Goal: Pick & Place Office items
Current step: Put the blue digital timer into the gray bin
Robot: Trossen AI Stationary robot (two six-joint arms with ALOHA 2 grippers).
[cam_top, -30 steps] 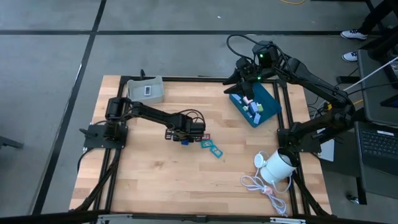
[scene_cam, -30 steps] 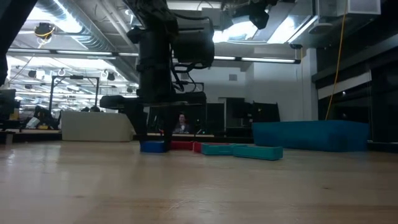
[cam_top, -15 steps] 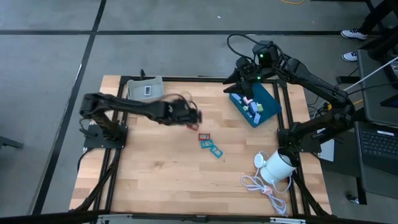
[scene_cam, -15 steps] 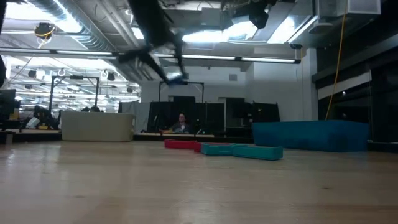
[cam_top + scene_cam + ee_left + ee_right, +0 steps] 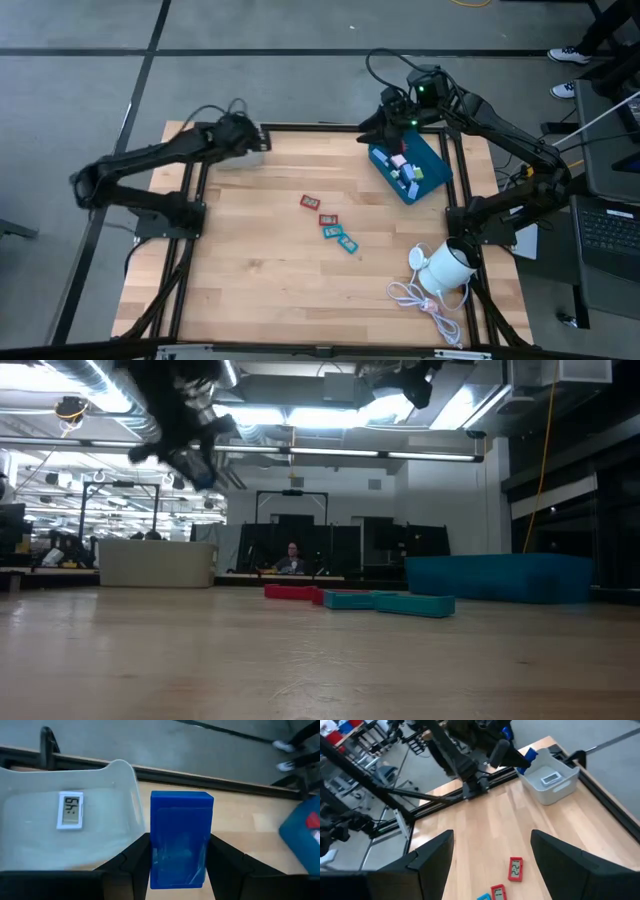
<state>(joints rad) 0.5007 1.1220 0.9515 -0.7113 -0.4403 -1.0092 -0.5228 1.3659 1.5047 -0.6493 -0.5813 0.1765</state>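
Note:
My left gripper is to let go of the dark blue block between the white display piece and the grey tray's side [image 5: 245, 144] [image 5: 106, 814].
My left gripper [image 5: 179, 857] is shut on a dark blue block [image 5: 181, 837] and hangs over the grey tray [image 5: 65, 840] at the table's far left [image 5: 248, 136]. A small white display piece [image 5: 70, 810] lies in that tray. Two red pieces [image 5: 309, 202] [image 5: 327, 219] and two teal pieces [image 5: 331, 232] [image 5: 347, 243] lie flat on the table's middle. My right gripper [image 5: 492, 865] stands open, high above the blue tray [image 5: 432, 156] at the far right, with nothing between its fingers. My left gripper pinches the dark blue block by its two long sides [image 5: 156, 870] between its two fingers. The fingers slant down toward the table's right and point across the block's length. The block juts out past the fingertips, lifted clear above the tray's rim.
The blue tray holds several small coloured pieces [image 5: 403, 172]. A white round object with a coiled white cable [image 5: 445, 268] sits at the near right. Bare wood lies left of and in front of the loose pieces.
My left gripper has risen from the table's middle with the dark blue block and swung toward the far left, ending over the grey tray. The block is lifted clear. The red and teal pieces stay where they were.

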